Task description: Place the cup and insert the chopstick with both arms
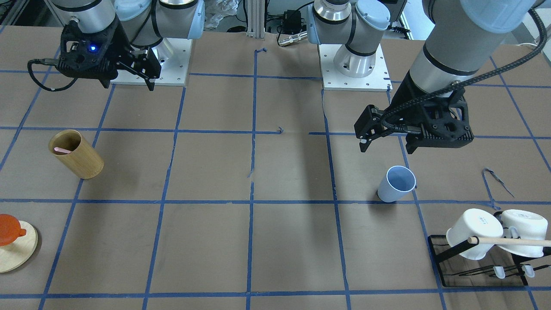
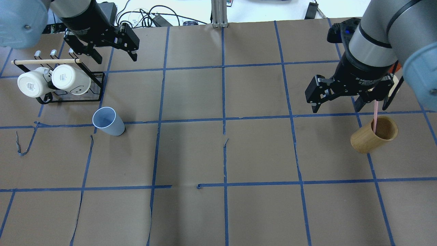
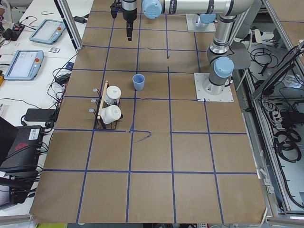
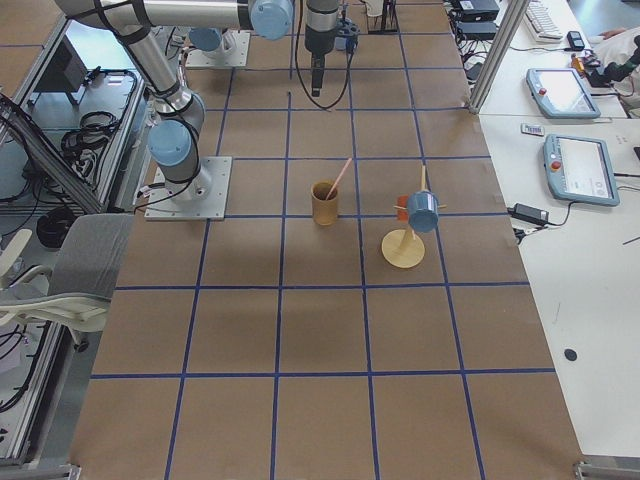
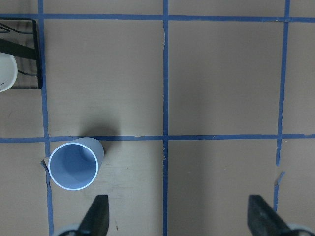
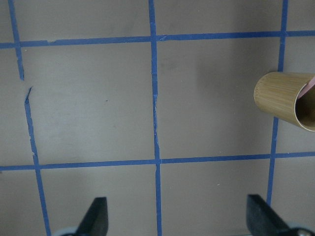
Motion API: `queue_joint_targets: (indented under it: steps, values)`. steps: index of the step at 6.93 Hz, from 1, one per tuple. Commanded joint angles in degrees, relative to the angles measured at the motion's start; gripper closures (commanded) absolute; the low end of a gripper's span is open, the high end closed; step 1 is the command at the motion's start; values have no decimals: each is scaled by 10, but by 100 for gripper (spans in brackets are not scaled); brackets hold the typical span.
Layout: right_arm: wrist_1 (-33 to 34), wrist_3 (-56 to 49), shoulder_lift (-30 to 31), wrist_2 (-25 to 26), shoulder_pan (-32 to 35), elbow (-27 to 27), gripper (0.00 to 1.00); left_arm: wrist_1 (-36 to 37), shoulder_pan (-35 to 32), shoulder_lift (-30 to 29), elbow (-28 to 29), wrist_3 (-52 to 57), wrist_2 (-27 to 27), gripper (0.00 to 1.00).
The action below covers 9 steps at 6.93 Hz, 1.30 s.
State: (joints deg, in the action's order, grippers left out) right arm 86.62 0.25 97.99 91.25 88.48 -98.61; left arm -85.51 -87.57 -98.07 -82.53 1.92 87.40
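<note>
Next, I close my left gripper on the light-blue cup's rim (image 1: 387, 178) (image 5: 97, 167), on the cup's side away from the mug rack, with one finger inside the cup.
The light-blue cup (image 2: 108, 121) stands upright on the table near the mug rack; it also shows in the front view (image 1: 396, 184) and the left wrist view (image 5: 75, 163). My left gripper (image 2: 116, 58) hangs open and empty above and beyond it, clear of it (image 1: 387, 148). A pale pink chopstick (image 2: 375, 118) leans in the tan bamboo cylinder (image 2: 372, 136), also seen from the front (image 1: 62, 150). My right gripper (image 2: 336, 108) is open and empty, high beside the cylinder, not touching the stick.
A black rack (image 2: 99, 90) with two white mugs (image 2: 51, 80) and a wooden dowel (image 2: 44, 61) stands at the left. A round wooden stand (image 1: 19, 254) with an orange cup is at the table's right end. The arm bases (image 1: 355, 69) sit at the back.
</note>
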Motion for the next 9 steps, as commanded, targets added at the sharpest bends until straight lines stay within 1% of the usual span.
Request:
queue_joint_targets:
  steps: [1,4,6,9]
  values:
    - [0,-2,-2,0,0,0,0,25,3,-7,-2,0,-1,0]
    - [0,-4,-1,2,0,0,0,32,4,-17,2,-1,-2,0]
    - [0,-37,-1,3,0,0,0,44,4,-20,0,-1,-2,0]
    - [0,-40,-1,3,0,0,0,45,4,-29,6,1,-2,0]
